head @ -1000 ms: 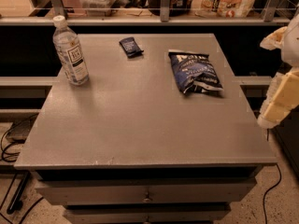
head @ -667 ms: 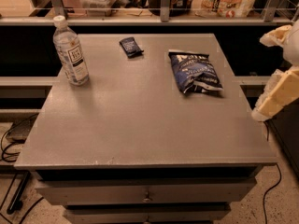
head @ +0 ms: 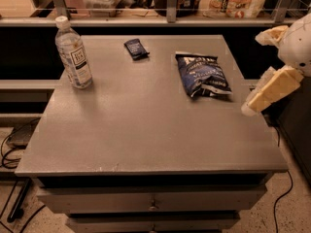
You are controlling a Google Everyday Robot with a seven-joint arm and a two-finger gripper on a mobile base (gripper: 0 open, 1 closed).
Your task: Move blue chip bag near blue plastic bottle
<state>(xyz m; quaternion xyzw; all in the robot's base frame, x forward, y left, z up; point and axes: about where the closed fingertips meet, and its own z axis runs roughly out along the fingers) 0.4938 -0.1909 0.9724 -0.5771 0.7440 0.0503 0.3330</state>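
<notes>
My gripper is going to close on the side of the blue chip bag (head: 213, 72) that sits farther away from the small dark-blue packet.
The blue chip bag (head: 202, 74) lies flat on the grey table (head: 141, 130), right of centre towards the back. The plastic bottle (head: 73, 54), clear with a white cap and a white label, stands upright at the back left corner. My gripper (head: 254, 74) hangs at the right edge of the table, just right of the bag and apart from it. Its two cream fingers (head: 270, 90) are spread apart and hold nothing.
A small dark-blue packet (head: 135, 48) lies at the back middle of the table. A shelf with bags and containers (head: 233, 1) runs behind a rail. Drawers (head: 150, 203) sit under the tabletop. Cables (head: 12, 144) lie on the floor at left.
My gripper has moved a little to the left, towards the table's right edge and the chip bag. The bag, bottle and packet have not moved.
</notes>
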